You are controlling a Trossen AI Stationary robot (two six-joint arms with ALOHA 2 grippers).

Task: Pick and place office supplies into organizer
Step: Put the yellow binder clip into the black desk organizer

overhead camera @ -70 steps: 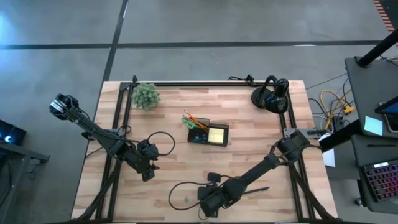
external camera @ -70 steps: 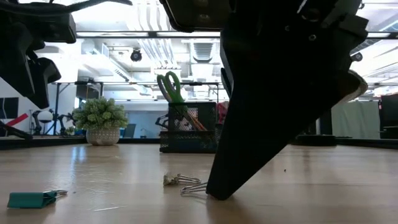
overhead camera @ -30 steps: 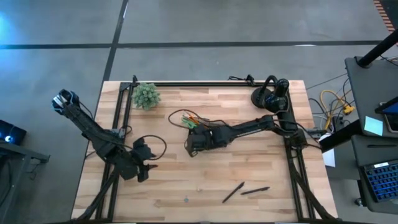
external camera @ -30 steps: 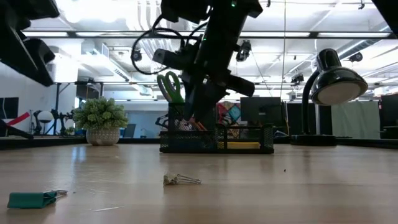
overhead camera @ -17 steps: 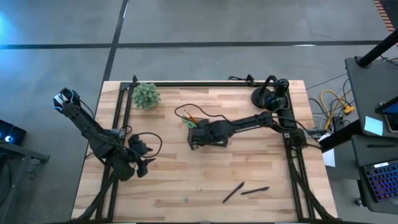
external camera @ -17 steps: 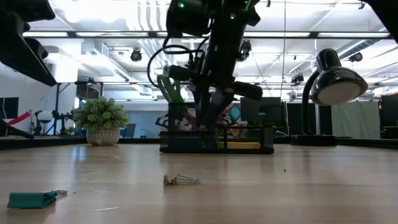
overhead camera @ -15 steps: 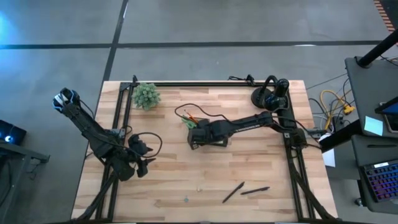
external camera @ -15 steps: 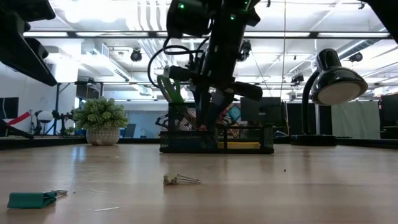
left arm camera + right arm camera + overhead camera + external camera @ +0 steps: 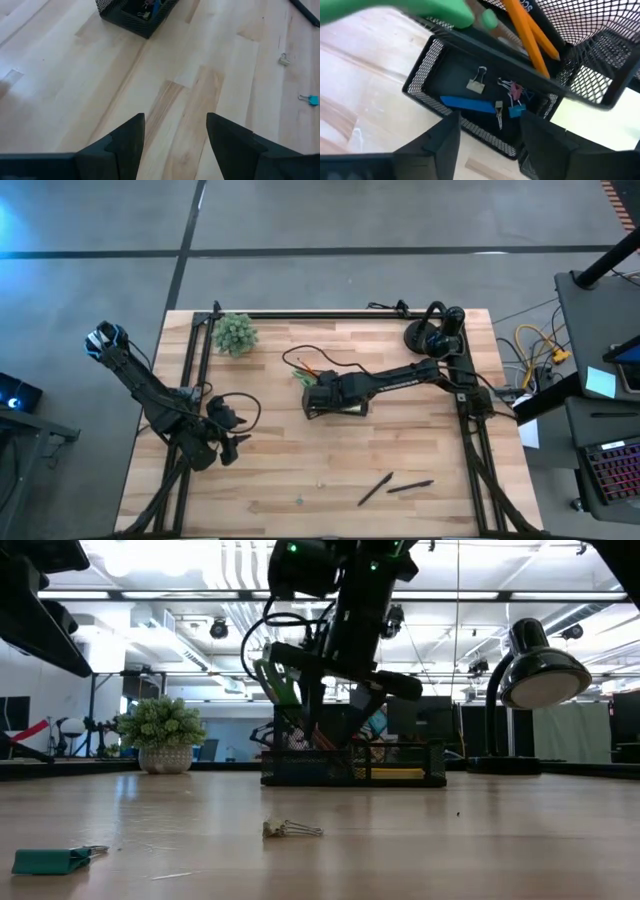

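Observation:
The robot's right gripper will next move to the body of the metal clip (image 9: 320, 484) that lies on the table near the teal clip and close there.
The black mesh organizer (image 9: 345, 396) stands mid-table. It holds green-handled scissors (image 9: 445, 11), orange pencils (image 9: 530, 35), a yellow pad (image 9: 592, 125) and, in its low compartment (image 9: 480, 95), a blue piece and metal clips. My right gripper (image 9: 487, 145) hangs open just above that compartment's near wall, pointing steeply down with nothing between its fingers. Two black pens (image 9: 392, 488) lie near the front edge. A metal clip (image 9: 292, 830) and a teal clip (image 9: 50, 860) also lie on the table. My left gripper (image 9: 175, 135) waits open over bare wood at the left (image 9: 232, 442).
A small potted plant (image 9: 235, 333) stands at the far left and a black desk lamp (image 9: 435, 335) at the far right. Black frame rails (image 9: 198, 370) run along the table's sides and back. Bare wood spreads between the organizer and the front edge.
My right gripper has moved well across to the organizer, rolled at the wrist, and opened above its low compartment. The organizer has shifted slightly to the right, while the loose things on the table have stayed put.

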